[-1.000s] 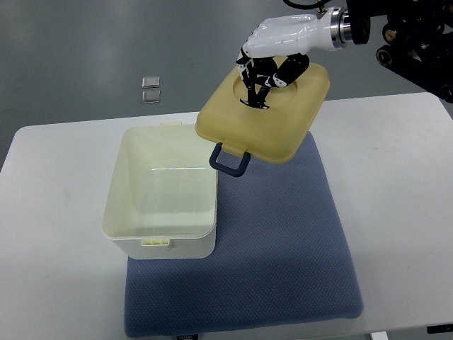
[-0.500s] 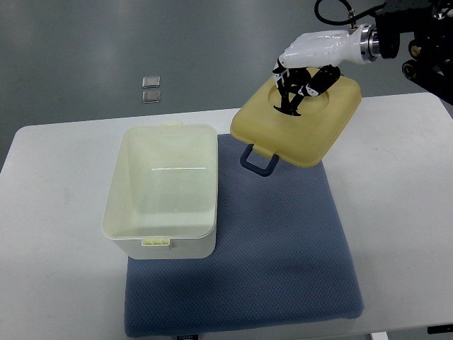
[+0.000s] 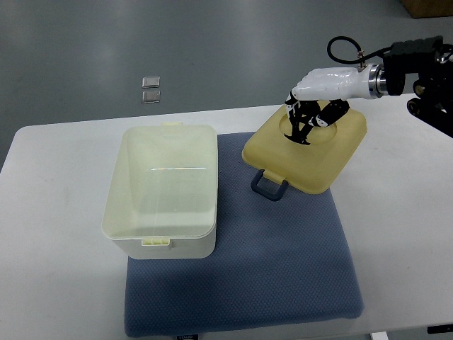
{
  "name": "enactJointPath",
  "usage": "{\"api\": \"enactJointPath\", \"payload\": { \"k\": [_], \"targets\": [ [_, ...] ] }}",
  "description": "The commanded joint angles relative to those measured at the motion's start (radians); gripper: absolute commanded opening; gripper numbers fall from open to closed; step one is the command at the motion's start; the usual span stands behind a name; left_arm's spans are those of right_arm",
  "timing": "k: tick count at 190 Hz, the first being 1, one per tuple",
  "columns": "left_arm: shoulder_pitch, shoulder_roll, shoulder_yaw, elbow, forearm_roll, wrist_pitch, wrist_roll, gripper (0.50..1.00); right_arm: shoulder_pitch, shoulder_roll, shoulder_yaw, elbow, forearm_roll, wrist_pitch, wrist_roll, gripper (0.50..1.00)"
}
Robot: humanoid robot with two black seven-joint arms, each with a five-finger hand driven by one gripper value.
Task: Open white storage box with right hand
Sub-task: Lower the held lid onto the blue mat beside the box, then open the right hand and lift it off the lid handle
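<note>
Next, my right gripper lets go of the cream-yellow lid on the far part of the blue mat [image 3: 283,178], next to the white storage box.
The white storage box [image 3: 164,191] stands open on the left part of the blue mat [image 3: 283,262], its inside bare. Its cream-yellow lid [image 3: 308,152], with a dark blue latch handle [image 3: 270,186] at the near-left corner, is off the box and lies tilted over the mat's far right corner. My right hand [image 3: 306,126], white with black fingers, reaches in from the right edge and is shut on the lid's round top recess. The left arm does not show.
A white table [image 3: 56,283] carries the mat and box. Beyond its far edge, two small grey squares [image 3: 150,89] lie on the dark floor. Black arm hardware and a cable [image 3: 425,67] fill the upper right corner.
My right hand has carried the lid to the right and lower, from above the box's far right corner down to the mat's far right corner.
</note>
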Motion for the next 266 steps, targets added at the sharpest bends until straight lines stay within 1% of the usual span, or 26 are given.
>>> {"api": "enactJointPath", "payload": {
  "k": [1, 14, 44, 81, 133, 177, 232, 239, 246, 255, 259, 260, 261, 262, 263, 264, 265, 266],
  "targets": [
    [0.0, 0.0, 0.0, 0.0, 0.001, 0.0, 0.001, 1.0, -0.024, 0.001, 0.003, -0.002, 0.0, -0.019, 0.001, 0.5],
    [0.0, 0.0, 0.0, 0.0, -0.001, 0.0, 0.0, 1.0, -0.035, 0.009, 0.003, -0.003, 0.0, -0.027, 0.001, 0.5],
    [0.0, 0.0, 0.0, 0.0, 0.001, 0.0, 0.001, 1.0, -0.064, 0.071, 0.001, -0.003, -0.002, -0.03, 0.0, 0.5],
    [0.0, 0.0, 0.0, 0.0, -0.001, 0.0, 0.0, 1.0, -0.094, 0.096, 0.003, -0.003, -0.002, -0.053, -0.005, 0.5],
    [0.0, 0.0, 0.0, 0.0, -0.001, 0.0, 0.0, 1.0, -0.12, 0.099, 0.003, -0.009, -0.003, -0.056, -0.006, 0.5],
    [0.0, 0.0, 0.0, 0.0, -0.001, 0.0, 0.0, 1.0, -0.132, 0.114, 0.001, -0.038, -0.003, -0.073, -0.006, 0.5],
    [0.0, 0.0, 0.0, 0.0, -0.001, 0.0, 0.001, 1.0, -0.138, 0.114, 0.003, -0.038, -0.002, -0.071, 0.001, 0.5],
    [0.0, 0.0, 0.0, 0.0, 0.001, 0.0, 0.001, 1.0, -0.138, 0.116, 0.003, -0.037, 0.0, -0.07, 0.003, 0.511],
    [0.0, 0.0, 0.0, 0.0, 0.001, 0.0, 0.001, 1.0, -0.136, 0.116, 0.003, -0.037, 0.0, -0.07, 0.003, 0.531],
    [0.0, 0.0, 0.0, 0.0, 0.001, 0.0, 0.0, 1.0, -0.136, 0.114, 0.003, -0.035, 0.001, -0.07, 0.004, 0.539],
    [0.0, 0.0, 0.0, 0.0, 0.001, 0.0, 0.0, 1.0, -0.135, 0.114, 0.003, -0.035, 0.003, -0.07, 0.004, 0.56],
    [0.0, 0.0, 0.0, 0.0, 0.001, 0.0, 0.001, 1.0, -0.135, 0.114, 0.003, -0.035, 0.003, -0.07, 0.004, 0.574],
    [0.0, 0.0, 0.0, 0.0, 0.001, 0.0, 0.001, 1.0, -0.135, 0.114, 0.003, -0.035, 0.003, -0.07, 0.004, 0.574],
    [0.0, 0.0, -0.002, 0.0, -0.001, 0.0, 0.0, 1.0, -0.135, 0.114, 0.003, -0.034, 0.004, -0.07, 0.004, 0.588],
    [0.0, 0.0, -0.002, 0.0, -0.001, 0.0, 0.0, 1.0, -0.135, 0.114, 0.003, -0.034, 0.005, -0.07, 0.004, 0.588],
    [0.0, 0.0, 0.0, 0.0, -0.001, 0.0, 0.0, 1.0, -0.135, 0.114, 0.003, -0.034, 0.006, -0.067, 0.004, 0.602],
    [0.0, 0.0, 0.0, 0.0, -0.001, 0.0, 0.0, 1.0, -0.135, 0.114, 0.003, -0.034, 0.006, -0.067, 0.004, 0.603],
    [0.0, 0.0, 0.0, 0.0, -0.001, 0.0, 0.0, 1.0, -0.135, 0.114, 0.003, -0.034, 0.006, -0.067, 0.004, 0.615]
  ]
}}
